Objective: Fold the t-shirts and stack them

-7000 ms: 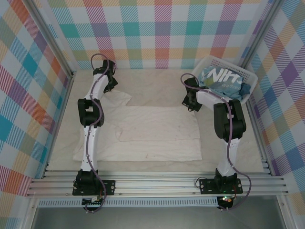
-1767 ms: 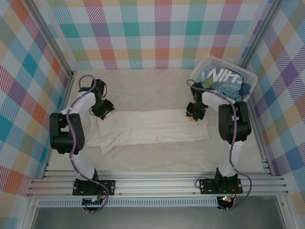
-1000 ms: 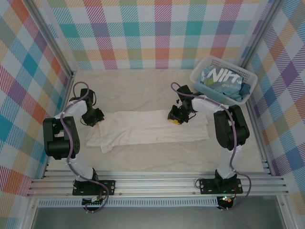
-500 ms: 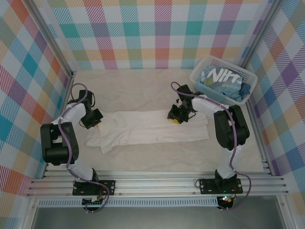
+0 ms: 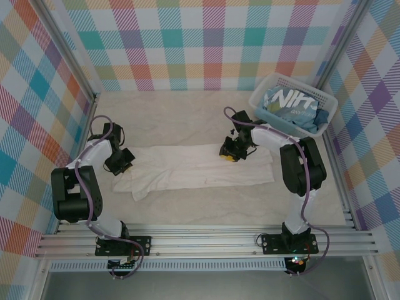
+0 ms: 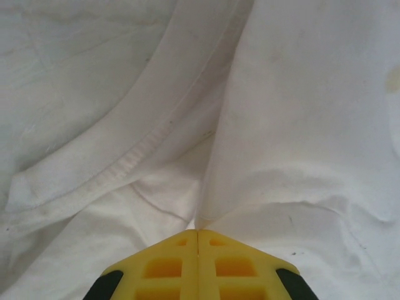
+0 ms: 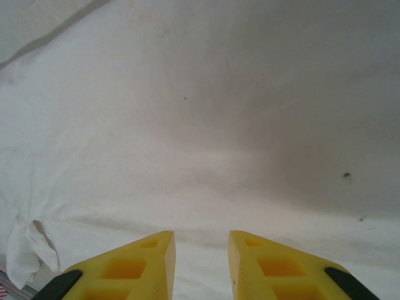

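My left gripper will grip nearer the flap (image 5: 133, 180) and straighten it, because the t-shirt's flap sticks out past the t-shirt's near edge and this gripper pinches beside the collar.
The cream-white t-shirt (image 5: 200, 167) lies folded into a long band across the middle of the table. My left gripper (image 5: 122, 164) sits at the band's left end, its yellow fingers (image 6: 169, 265) shut on a pinched fold of the cream cloth (image 6: 206, 206). My right gripper (image 5: 230, 155) hovers over the band's upper right part, and its fingers (image 7: 147, 256) stand open above smooth cream cloth (image 7: 206, 125) with nothing between them. The light blue t-shirt (image 5: 289, 106) with white lettering lies bunched in the basket.
A white slatted basket (image 5: 320, 94) stands at the back right corner. Plaid walls close in the table on three sides. A metal rail (image 5: 206, 240) runs along the near edge, and bare cream table (image 5: 206, 206) lies in front of the shirt.
My left gripper has moved slightly further left and toward the near side, over the shirt's left end. The right gripper has stayed over the shirt's upper right part.
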You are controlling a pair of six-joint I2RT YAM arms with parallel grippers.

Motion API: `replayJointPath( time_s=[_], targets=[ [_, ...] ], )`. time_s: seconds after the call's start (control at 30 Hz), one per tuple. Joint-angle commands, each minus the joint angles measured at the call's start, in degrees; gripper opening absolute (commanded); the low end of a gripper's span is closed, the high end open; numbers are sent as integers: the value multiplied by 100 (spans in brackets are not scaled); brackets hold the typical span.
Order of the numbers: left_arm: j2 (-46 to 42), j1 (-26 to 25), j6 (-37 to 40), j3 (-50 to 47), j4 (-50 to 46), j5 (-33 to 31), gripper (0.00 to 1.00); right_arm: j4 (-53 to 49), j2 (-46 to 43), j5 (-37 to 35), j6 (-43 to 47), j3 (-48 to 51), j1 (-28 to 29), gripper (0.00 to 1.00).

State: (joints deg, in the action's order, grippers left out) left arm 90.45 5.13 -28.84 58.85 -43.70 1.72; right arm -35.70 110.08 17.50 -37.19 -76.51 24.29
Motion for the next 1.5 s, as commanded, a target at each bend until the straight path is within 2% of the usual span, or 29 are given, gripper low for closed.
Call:
replayJointPath(
  time_s=[0.0, 0.2, 0.3, 0.37, 0.47, 0.63, 0.8, 0.93, 1.17, 1.47],
  targets=[
    [68, 32, -98, -52, -240, -139, 0, -18, 86, 122, 48, -155, -30, 29],
    [664, 31, -67, 286, -300, -441, 1, -41, 76, 122, 71, -184, -30, 29],
    [644, 24, -108, 434, -438, -626, 12, -102, 36, 63, 139, -227, -22, 29],
    [341, -25, -171, 418, -537, -812, 28, -139, -20, 0, 199, -251, -10, 29],
    [-302, -98, -241, 164, -613, -863, 38, -105, -82, -27, 258, -246, 0, 29],
    [-1159, -241, -83, -683, -95, 143, 35, 96, -36, 161, 387, -232, 66, 29],
    [-930, -231, 321, -817, 275, 510, 30, 120, 95, 289, 436, -318, 127, 29],
    [-493, -225, 489, -651, 266, 327, 25, 118, 136, 316, 416, -347, 137, 29],
    [52, -227, 806, -310, 278, -49, 25, 84, 86, 297, 388, -313, 137, 29],
    [369, -227, 1086, -244, 582, 121, 26, 87, 92, 297, 377, -300, 137, 29]
  ],
)
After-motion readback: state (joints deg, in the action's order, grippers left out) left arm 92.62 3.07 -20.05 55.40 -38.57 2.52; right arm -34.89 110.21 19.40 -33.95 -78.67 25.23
